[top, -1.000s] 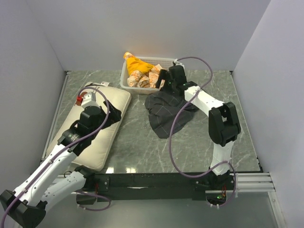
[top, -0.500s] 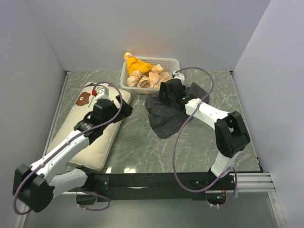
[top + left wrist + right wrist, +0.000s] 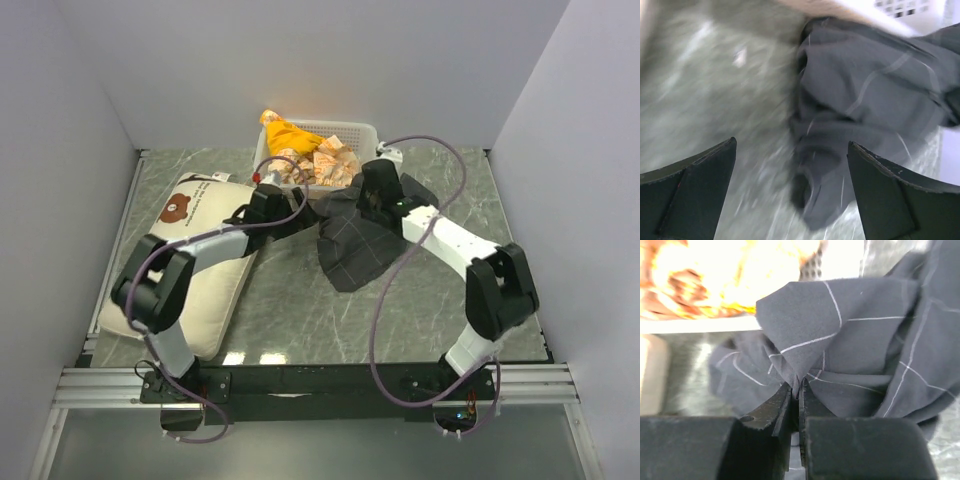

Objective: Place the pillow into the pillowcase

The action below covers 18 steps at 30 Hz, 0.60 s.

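The pillowcase's loose fold [image 3: 343,203] [image 3: 837,72] lies just in front of the white mesh basket, on the side toward the cream pillow. I should close my left gripper on it there.
The cream pillow [image 3: 222,290] with its bear face lies flat at the left of the table. To its right the dark checked pillowcase [image 3: 355,250] is crumpled in front of the basket. My right gripper [image 3: 352,208] is shut on a raised fold of the pillowcase [image 3: 850,340], and the cloth peaks up out of the closed right gripper [image 3: 799,387]. My left gripper [image 3: 297,221] reaches across from the pillow and stands wide open just short of the left edge of the pillowcase [image 3: 865,90]. Nothing lies between the fingertips of the left gripper [image 3: 791,143].
A white mesh basket [image 3: 365,130] with orange-and-white cloth bundles [image 3: 300,150] stands at the back, right behind the pillowcase. Its rim [image 3: 700,325] is close to the right gripper. Grey walls close in the table on three sides.
My left arm has swung right, off the pillow, towards the pillowcase. The right gripper has moved onto the pillowcase and shut on a fold of it.
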Available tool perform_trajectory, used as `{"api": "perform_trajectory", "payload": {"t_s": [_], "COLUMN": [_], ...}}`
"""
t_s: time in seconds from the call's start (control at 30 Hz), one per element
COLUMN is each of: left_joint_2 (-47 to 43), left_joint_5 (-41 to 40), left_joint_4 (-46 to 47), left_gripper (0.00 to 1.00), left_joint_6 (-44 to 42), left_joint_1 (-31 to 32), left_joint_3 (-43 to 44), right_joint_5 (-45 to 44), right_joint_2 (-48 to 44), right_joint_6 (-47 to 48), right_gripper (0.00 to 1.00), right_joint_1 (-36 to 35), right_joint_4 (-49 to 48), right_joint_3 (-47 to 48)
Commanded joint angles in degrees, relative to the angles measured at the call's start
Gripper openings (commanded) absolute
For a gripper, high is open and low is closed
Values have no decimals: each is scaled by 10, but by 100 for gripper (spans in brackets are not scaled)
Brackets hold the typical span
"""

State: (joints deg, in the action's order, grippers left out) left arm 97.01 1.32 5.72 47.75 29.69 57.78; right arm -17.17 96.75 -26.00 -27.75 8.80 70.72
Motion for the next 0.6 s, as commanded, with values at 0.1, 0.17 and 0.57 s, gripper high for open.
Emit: {"api": "perform_trajectory", "payload": {"t_s": [0.1, 0.17, 0.57], "left_joint_2": [113, 145, 122], "left_joint_5": [136, 155, 191], "left_joint_4": [148, 169, 212], "left_gripper": [96, 92, 1], "left_joint_6": [-2, 13, 38], "left_joint_1": [1, 3, 34], "left_joint_3": [107, 131, 174], "right_joint_5": [7, 10, 22], "right_joint_2": [-125, -152, -222], "right_joint_6": [6, 5, 11], "right_gripper": [9, 9, 19], "right_joint_1": [1, 1, 4], "right_joint_4": [24, 39, 86], "right_joint_3": [-34, -35, -63]}}
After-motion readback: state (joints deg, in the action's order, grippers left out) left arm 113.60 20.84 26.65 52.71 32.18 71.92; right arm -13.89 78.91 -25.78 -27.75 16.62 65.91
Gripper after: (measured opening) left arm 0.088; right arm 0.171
